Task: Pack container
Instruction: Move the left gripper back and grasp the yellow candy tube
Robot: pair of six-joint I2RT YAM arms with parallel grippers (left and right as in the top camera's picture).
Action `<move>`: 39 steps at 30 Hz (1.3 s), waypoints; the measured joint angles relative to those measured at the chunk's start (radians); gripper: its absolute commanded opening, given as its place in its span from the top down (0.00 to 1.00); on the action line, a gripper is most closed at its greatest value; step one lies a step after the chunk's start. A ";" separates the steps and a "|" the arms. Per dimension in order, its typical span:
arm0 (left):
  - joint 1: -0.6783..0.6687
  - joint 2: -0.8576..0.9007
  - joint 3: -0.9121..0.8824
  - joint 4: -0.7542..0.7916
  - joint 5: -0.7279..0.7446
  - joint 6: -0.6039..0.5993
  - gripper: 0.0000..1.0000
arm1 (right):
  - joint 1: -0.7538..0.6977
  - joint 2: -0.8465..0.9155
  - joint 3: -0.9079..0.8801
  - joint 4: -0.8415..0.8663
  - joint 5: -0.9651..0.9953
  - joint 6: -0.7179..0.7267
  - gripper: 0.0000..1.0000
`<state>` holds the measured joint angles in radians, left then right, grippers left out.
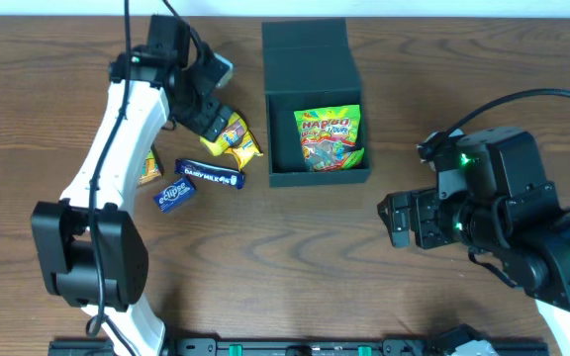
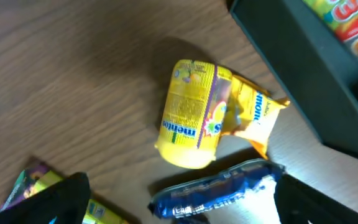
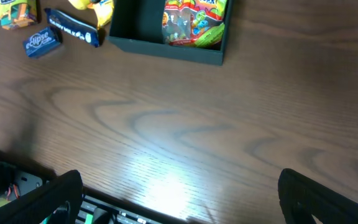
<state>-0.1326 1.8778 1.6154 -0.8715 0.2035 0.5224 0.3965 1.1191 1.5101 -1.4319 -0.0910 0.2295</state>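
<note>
The robot's left gripper will next close around the middle (image 1: 226, 135) (image 2: 192, 115) of the larger, rounder yellow Mentos packet, which is beside the small yellow wrapper.
The container (image 1: 315, 84) is a black box standing open at the back middle of the table, its flap lid (image 1: 305, 44) folded away behind it. A Haribo packet (image 1: 330, 136) lies inside (image 3: 194, 22). My left gripper (image 1: 208, 117) hovers open just left of the box, over a yellow Mentos tube (image 1: 232, 144). In the left wrist view that tube (image 2: 194, 115) lies on the wood ahead of the spread fingers (image 2: 55, 202), and the left gripper (image 2: 182, 196) holds nothing. The container wall (image 2: 303, 68) is at the upper right. My right gripper (image 1: 400, 220) (image 3: 185, 193) stands open over bare wood, in front of the box.
A blue Dairy Milk bar (image 1: 209, 176) (image 2: 219, 190) and a blue Eclipse box (image 1: 174, 195) lie left of the container. A yellow-green packet (image 1: 148, 166) is half hidden by the left arm. A black rail (image 1: 285, 346) runs along the table's front edge.
</note>
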 measured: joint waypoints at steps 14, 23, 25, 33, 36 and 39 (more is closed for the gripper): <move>-0.002 0.001 -0.206 0.342 0.000 -0.005 0.06 | 0.000 0.000 0.000 0.000 0.000 0.000 0.01; -0.019 0.044 -0.238 0.414 0.000 -0.005 0.11 | 0.000 0.000 0.000 0.000 0.000 0.000 0.01; -0.021 0.068 -0.240 0.426 0.001 -0.006 0.12 | 0.000 0.000 0.000 0.000 0.000 0.000 0.01; -0.026 0.143 -0.245 0.478 0.004 -0.036 0.17 | 0.000 0.000 0.000 0.000 0.000 0.000 0.01; -0.026 0.151 -0.246 0.479 0.004 -0.047 0.18 | 0.000 0.000 0.000 0.000 0.000 0.000 0.01; -0.026 0.151 -0.246 0.480 0.004 -0.053 0.23 | 0.000 0.000 0.000 0.000 0.000 0.000 0.01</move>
<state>-0.1581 2.0293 1.3693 -0.3920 0.2073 0.4698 0.3965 1.1191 1.5101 -1.4322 -0.0910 0.2295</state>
